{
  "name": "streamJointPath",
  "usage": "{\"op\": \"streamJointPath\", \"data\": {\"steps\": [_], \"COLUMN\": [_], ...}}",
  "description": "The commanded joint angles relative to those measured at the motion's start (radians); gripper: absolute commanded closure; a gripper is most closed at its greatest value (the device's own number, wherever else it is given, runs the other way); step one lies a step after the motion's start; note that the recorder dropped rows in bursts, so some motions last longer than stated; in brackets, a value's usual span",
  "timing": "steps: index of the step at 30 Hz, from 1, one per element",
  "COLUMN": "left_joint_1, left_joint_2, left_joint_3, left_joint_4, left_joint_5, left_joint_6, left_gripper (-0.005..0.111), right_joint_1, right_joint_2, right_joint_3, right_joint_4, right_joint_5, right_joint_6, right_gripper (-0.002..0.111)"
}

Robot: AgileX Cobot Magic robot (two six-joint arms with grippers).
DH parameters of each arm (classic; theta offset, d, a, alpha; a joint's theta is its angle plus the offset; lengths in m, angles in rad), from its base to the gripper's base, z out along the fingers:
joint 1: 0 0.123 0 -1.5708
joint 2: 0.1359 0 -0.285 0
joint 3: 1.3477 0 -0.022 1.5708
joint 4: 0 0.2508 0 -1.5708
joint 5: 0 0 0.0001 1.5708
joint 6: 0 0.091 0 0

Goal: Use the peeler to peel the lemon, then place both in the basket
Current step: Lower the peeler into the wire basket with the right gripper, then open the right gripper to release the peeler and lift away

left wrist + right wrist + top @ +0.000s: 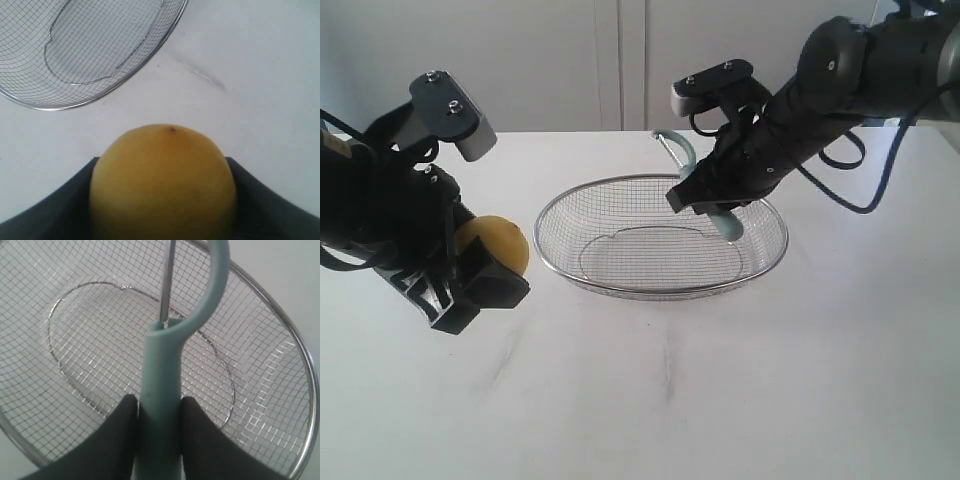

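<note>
My right gripper is going to release the peeler, and it will do so on the mesh bottom inside the silver basket's inner ring (671, 243) (161, 359).
The yellow lemon (500, 243) (162, 182) is clamped in my left gripper (485, 275) (162, 200), held well above the white table to the left of the basket (620, 288). Black fingers (260, 200) press both its sides. My right gripper (705, 195) (159, 407) is shut on the teal handle of the peeler (718, 215) (160, 390), over the right half of the basket (280, 325). The peeler's curved head and thin blade (670, 150) point up and back; the handle end hangs over the mesh. The silver wire basket lies at the table's middle.
White tabletop (720, 380) stretches in front of the basket and to its right. A pale wall (620, 60) runs behind the table. The black right arm (880, 70) reaches in from the upper right, trailing a cable.
</note>
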Motion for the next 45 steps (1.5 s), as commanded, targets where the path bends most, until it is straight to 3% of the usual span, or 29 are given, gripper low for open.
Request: {"op": "streamJointPath", "data": {"steps": [1,21,24,25,28,32,41,45], "left_joint_1": [-0.005,-0.005,-0.005,-0.005,-0.005,-0.005,-0.005,-0.005], "left_joint_2": [-0.011,-0.011,-0.011,-0.011,-0.011,-0.011,-0.011,-0.011], "left_joint_3": [-0.009,-0.009,-0.009,-0.009,-0.009,-0.009,-0.009,-0.009], "left_joint_4": [-0.01,-0.017,-0.026,-0.027,-0.036,-0.044,-0.048,-0.048], "left_joint_5": [0.01,0.007,0.003,0.001,0.001,0.001,0.001,-0.001], "left_joint_6": [-0.005,-0.005,-0.005,-0.005,-0.005,-0.005,-0.005,-0.005], "left_gripper": [0.107,0.107,0.107,0.107,0.107,0.107,0.107,0.107], "right_joint_1": [-0.005,-0.005,-0.005,-0.005,-0.005,-0.005,-0.005,-0.005], "right_joint_2": [0.05,0.216,0.216,0.216,0.209,0.17,-0.013,-0.102], "right_joint_3": [-0.007,-0.007,-0.007,-0.007,-0.007,-0.009,-0.009,-0.009], "right_joint_4": [0.005,0.002,0.002,0.002,0.002,0.005,0.006,0.009], "right_joint_5": [-0.06,-0.115,-0.12,-0.12,-0.12,-0.12,0.019,0.134], "right_joint_6": [-0.006,-0.003,-0.003,-0.003,-0.003,-0.003,0.018,0.129], "right_gripper": [0.108,0.107,0.092,0.079,0.058,0.041,0.042,0.055]}}
